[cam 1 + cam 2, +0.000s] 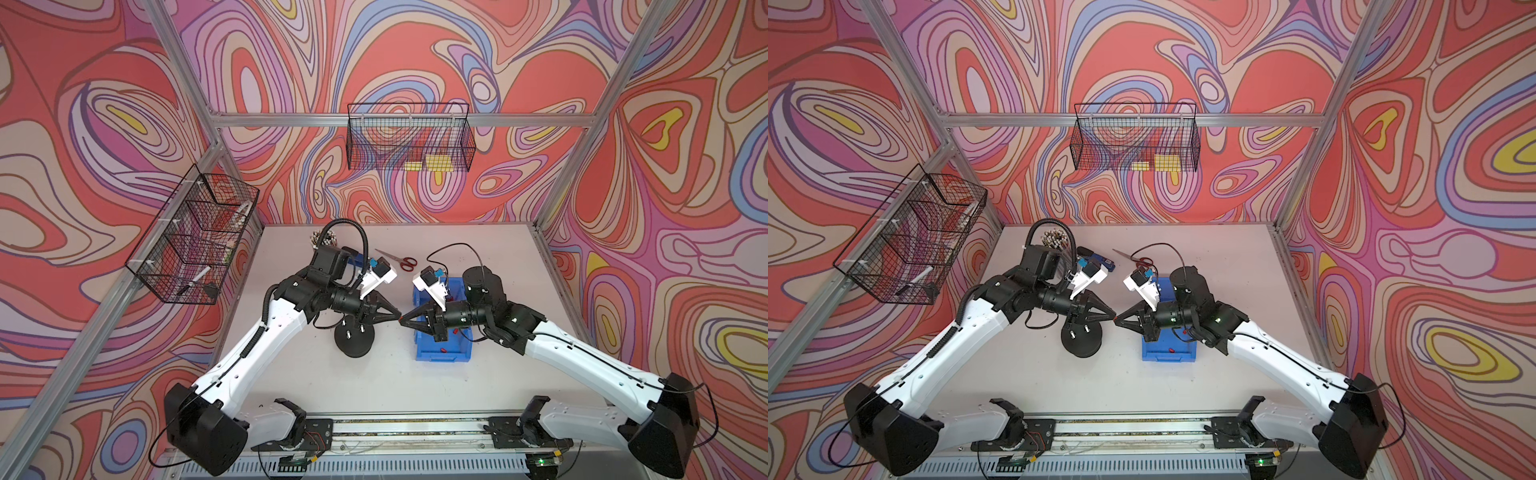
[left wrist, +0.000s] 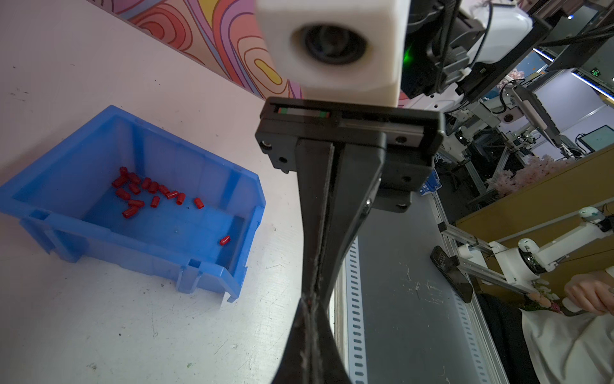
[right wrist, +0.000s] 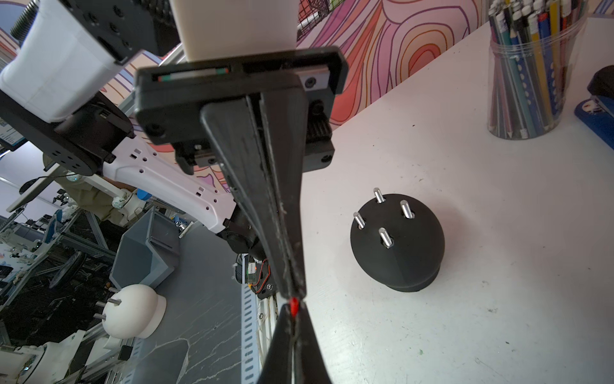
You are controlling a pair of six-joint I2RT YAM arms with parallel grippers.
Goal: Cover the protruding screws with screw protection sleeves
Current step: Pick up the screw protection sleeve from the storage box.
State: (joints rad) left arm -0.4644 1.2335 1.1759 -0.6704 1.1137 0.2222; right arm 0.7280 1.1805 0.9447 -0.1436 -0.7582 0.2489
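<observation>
The red sleeve sits mostly in the ends of my right gripper's fingers. My left gripper will open and take a fuller hold of the sleeve [image 1: 400,318] before my right gripper opens.
My two grippers meet tip to tip above the table, between the black round base [image 1: 355,343] and the blue bin [image 1: 440,353]. One red screw protection sleeve [image 3: 294,305] is pinched where the tips meet. My right gripper [image 3: 294,315] is shut on it, and the left gripper [image 3: 292,292] is shut on its other end. In the right wrist view only a red speck shows at the fingertips [image 2: 310,304]. The protruding screws [image 3: 385,237] stand bare on the base [image 3: 408,259]. Several more sleeves [image 2: 146,189] lie in the bin [image 2: 139,246].
A clear cup of pencils [image 3: 528,73] and a blue stapler [image 3: 598,109] stand at the back left. Red-handled scissors [image 1: 399,259] lie behind the grippers. Wire baskets hang on the left wall [image 1: 195,237] and the back wall [image 1: 409,137].
</observation>
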